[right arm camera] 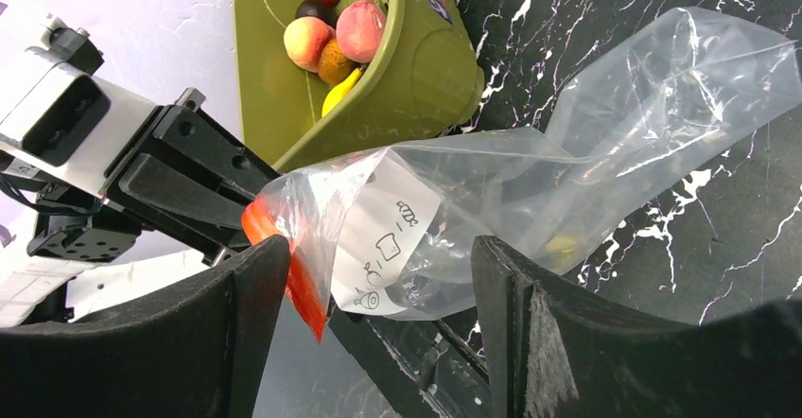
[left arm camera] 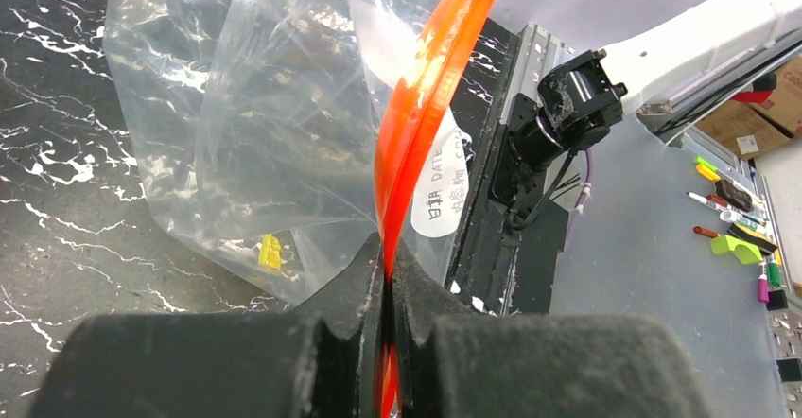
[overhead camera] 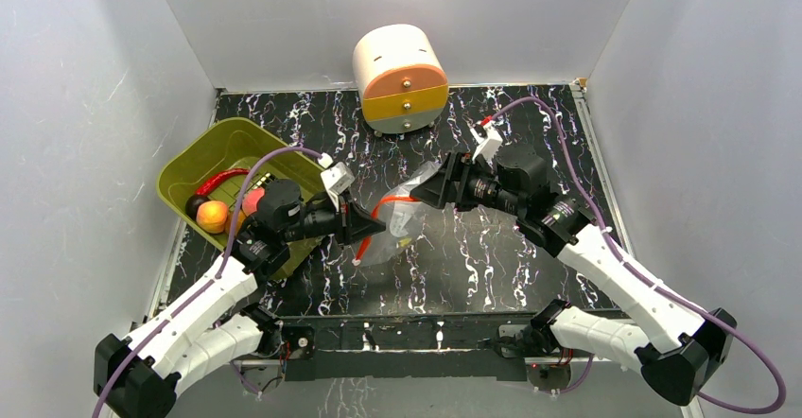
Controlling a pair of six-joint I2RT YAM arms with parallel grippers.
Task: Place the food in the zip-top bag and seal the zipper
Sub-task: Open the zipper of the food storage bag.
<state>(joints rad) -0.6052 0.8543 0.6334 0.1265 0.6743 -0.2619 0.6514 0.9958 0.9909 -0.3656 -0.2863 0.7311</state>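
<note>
The red-orange zipper has both edges together in my left gripper's fingers, so I will open those fingers and take one edge (left arm camera: 384,177) before I spread the opening of the bag.
The clear zip-top bag (overhead camera: 405,231) hangs between my two grippers above the marble table. My left gripper (overhead camera: 363,235) is shut on its red-orange zipper (left arm camera: 421,125), and the strip runs up from between the closed jaws (left arm camera: 388,259). The right gripper (overhead camera: 424,188) is open at the bag's labelled upper corner (right arm camera: 378,269), fingers either side of it without pinching. A small yellow piece (left arm camera: 270,251) lies inside the bag. The rest of the food sits in the olive basket (overhead camera: 200,165): a peach fruit (right arm camera: 305,42), a pink one (right arm camera: 360,28), a dark ball (right arm camera: 314,8) and a yellow piece (right arm camera: 342,92).
A white, orange and yellow round drawer unit (overhead camera: 401,78) stands at the back of the table. Grey walls close in the left, right and rear. The basket lies tilted against the left wall, close behind my left arm.
</note>
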